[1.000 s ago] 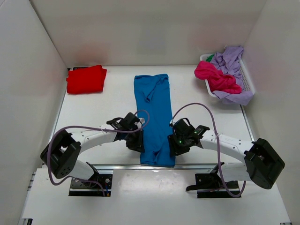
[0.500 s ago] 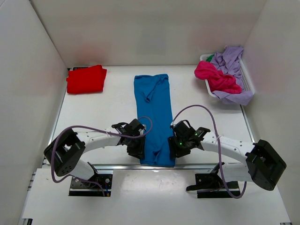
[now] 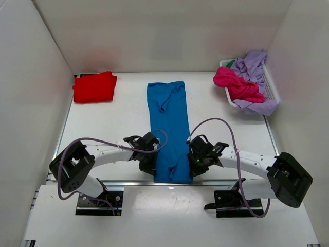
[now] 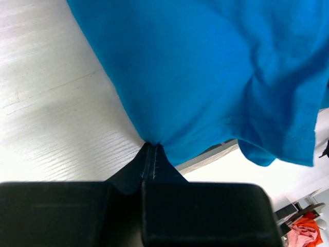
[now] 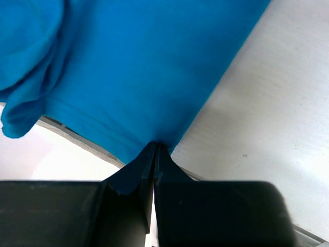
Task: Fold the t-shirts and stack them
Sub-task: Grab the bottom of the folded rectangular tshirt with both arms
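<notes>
I am pinching the blue t-shirt's side edge above the hem with my left gripper, so next I open it and take the hem corner (image 4: pixel 171 158) before folding the bottom up.
A bright blue t-shirt (image 3: pixel 168 128) lies as a long narrow strip down the middle of the table, its bottom hem at the near edge. My left gripper (image 3: pixel 152 167) is shut on the shirt's left bottom edge (image 4: pixel 154 141). My right gripper (image 3: pixel 192 165) is shut on the shirt's right bottom edge (image 5: pixel 157 141). A folded red t-shirt (image 3: pixel 94 86) rests at the far left corner. Crumpled magenta (image 3: pixel 236 85) and lilac (image 3: pixel 254 67) t-shirts lie heaped in the basket.
The white slatted basket (image 3: pixel 271 90) stands at the far right against the wall. White walls enclose the table on three sides. The metal rail of the table's near edge (image 3: pixel 133 181) runs just in front of both grippers.
Both grippers have moved in toward the blue shirt's bottom corners and closed on the cloth; they stood open beside it before.
</notes>
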### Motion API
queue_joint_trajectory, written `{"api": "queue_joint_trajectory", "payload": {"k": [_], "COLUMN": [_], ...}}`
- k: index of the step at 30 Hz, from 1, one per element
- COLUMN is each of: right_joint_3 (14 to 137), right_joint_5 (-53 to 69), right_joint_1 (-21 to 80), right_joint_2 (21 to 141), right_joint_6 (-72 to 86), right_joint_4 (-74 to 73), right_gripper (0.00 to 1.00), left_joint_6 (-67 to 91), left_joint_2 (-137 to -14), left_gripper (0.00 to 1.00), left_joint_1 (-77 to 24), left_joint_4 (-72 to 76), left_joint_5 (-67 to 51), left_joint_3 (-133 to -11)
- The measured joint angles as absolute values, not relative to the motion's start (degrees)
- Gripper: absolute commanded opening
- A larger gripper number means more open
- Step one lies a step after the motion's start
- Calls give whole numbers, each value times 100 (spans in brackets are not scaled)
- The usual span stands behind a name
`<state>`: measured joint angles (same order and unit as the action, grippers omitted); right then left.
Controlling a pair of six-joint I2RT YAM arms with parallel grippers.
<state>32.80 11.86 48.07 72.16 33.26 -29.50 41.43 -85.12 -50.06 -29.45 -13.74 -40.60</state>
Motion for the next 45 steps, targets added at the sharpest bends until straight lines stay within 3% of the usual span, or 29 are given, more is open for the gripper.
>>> {"api": "queue_joint_trajectory", "payload": {"k": [13,14,15,18,21,31,40,42,45], "right_joint_3": [3118,3116,3116,3116,3114,3059,2985,2985,2985], "right_joint_5": [1352,1358,1361,1354,1310,1271,1337,1343,1354], "right_joint_1": [4606,4604,4604,4598,4598,4724,4904,4936,4969], "right_joint_2": [7153,7153,7148,7072,6893,6672,6683,6694,6748], "right_joint_6": [3297,3293,3286,3273,3282,3583,3802,3835,3874], "right_joint_4": [-2775,-2773,-2773,-2808,-2939,-3059,-3009,-2987,-2941], "right_gripper": [0,0,0,17,32,44,38,28,23], "left_joint_6": [4136,4136,4136,4130,4143,4289,4425,4449,4491], "left_joint_2": [-7874,-7837,-7802,-7614,-7352,-7177,-7306,-7358,-7467], "left_gripper": [0,2,12,29,34,42,42,41,41], "left_joint_1": [-4880,-4871,-4851,-4794,-4751,-4917,-5061,-5078,-5137], "left_joint_4": [-3122,-3114,-3100,-3109,-3135,-2921,-2650,-2580,-2484], "left_joint_5": [-1306,-1310,-1323,-1372,-1422,-1570,-1599,-1592,-1584], "left_joint_3": [-3540,-3511,-3481,-3402,-3395,-3269,-3133,-3133,-3133]}}
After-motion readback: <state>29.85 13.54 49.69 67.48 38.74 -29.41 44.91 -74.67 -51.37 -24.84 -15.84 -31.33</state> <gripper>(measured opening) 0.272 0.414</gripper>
